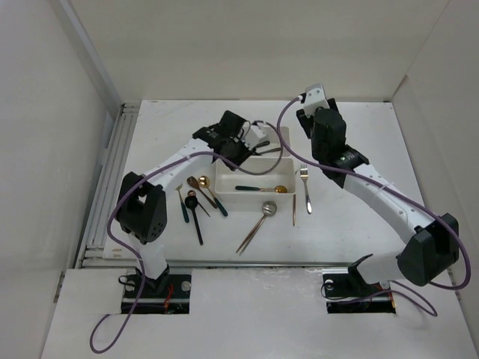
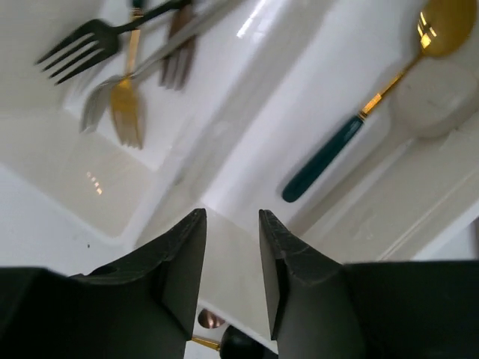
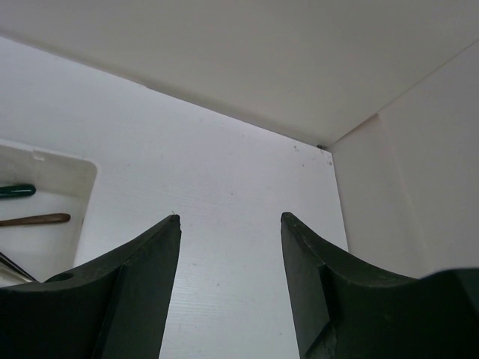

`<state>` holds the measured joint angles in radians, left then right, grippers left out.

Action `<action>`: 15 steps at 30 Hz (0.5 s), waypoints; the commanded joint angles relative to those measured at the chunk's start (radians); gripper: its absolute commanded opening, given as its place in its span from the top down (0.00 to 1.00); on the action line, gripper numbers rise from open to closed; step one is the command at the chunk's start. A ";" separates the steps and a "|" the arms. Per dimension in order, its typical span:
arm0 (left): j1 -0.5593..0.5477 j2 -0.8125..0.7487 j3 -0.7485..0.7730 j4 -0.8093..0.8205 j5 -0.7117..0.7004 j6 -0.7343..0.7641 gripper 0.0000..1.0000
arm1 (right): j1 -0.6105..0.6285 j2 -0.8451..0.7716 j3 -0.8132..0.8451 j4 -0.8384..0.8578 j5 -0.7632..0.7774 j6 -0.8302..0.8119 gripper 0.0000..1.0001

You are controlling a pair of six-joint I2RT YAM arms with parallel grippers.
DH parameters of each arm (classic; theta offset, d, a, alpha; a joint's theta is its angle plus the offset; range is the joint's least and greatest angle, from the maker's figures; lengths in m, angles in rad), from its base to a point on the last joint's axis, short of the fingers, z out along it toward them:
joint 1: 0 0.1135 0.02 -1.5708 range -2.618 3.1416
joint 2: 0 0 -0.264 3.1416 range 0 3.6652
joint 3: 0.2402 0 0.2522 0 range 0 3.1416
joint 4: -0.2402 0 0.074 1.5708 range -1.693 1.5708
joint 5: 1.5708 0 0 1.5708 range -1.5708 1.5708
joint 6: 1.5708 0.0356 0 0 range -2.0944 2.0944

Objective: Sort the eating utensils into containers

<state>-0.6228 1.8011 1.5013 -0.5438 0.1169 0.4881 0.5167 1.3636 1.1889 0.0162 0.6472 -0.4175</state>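
Note:
The robot's left gripper will close on the gold neck point(image 1: 181, 196) of the green-handled spoon that lies beside the black utensil, farthest from the white containers.
Two white containers stand side by side mid-table. The near one point(image 1: 224, 196) holds a green-handled gold spoon point(image 1: 258, 188). The far one point(image 1: 283, 135) is mostly hidden under my left arm. In the left wrist view the far container point(image 2: 82, 194) holds a black fork point(image 2: 78, 48), a gold fork point(image 2: 127, 105), a silver fork and a copper one. The spoon point(image 2: 352, 131) lies in the other container. My left gripper point(image 2: 232, 218) hangs open over the wall between them, holding nothing. My right gripper point(image 3: 230, 218) is open and empty over bare table at the far right.
Loose utensils lie on the table. A silver fork point(image 1: 305, 187), a thin gold one point(image 1: 294, 209) and a silver spoon point(image 1: 268, 208) are right of and below the near container. Gold, copper, black and green-handled pieces point(image 1: 196, 196) are at its left. Walls enclose the table.

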 commanded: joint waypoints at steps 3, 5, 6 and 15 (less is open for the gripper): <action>0.231 -0.181 0.050 -0.014 0.000 -0.374 0.67 | 0.005 0.038 0.066 0.047 -0.009 0.032 0.39; 0.314 -0.206 -0.002 -0.037 0.013 -0.442 0.61 | 0.016 0.048 0.066 0.047 -0.009 0.032 0.39; 0.352 -0.206 -0.057 -0.073 0.013 -0.462 0.61 | 0.016 0.057 0.066 0.047 -0.009 0.032 0.39; 0.617 -0.095 -0.289 -0.173 0.125 -0.550 0.72 | 0.058 0.086 0.095 0.047 -0.009 0.032 0.39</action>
<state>-0.0006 1.7084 1.2732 -0.6266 0.1730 -0.0132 0.5598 1.4498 1.2316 0.0158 0.6380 -0.3996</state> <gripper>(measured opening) 0.279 0.613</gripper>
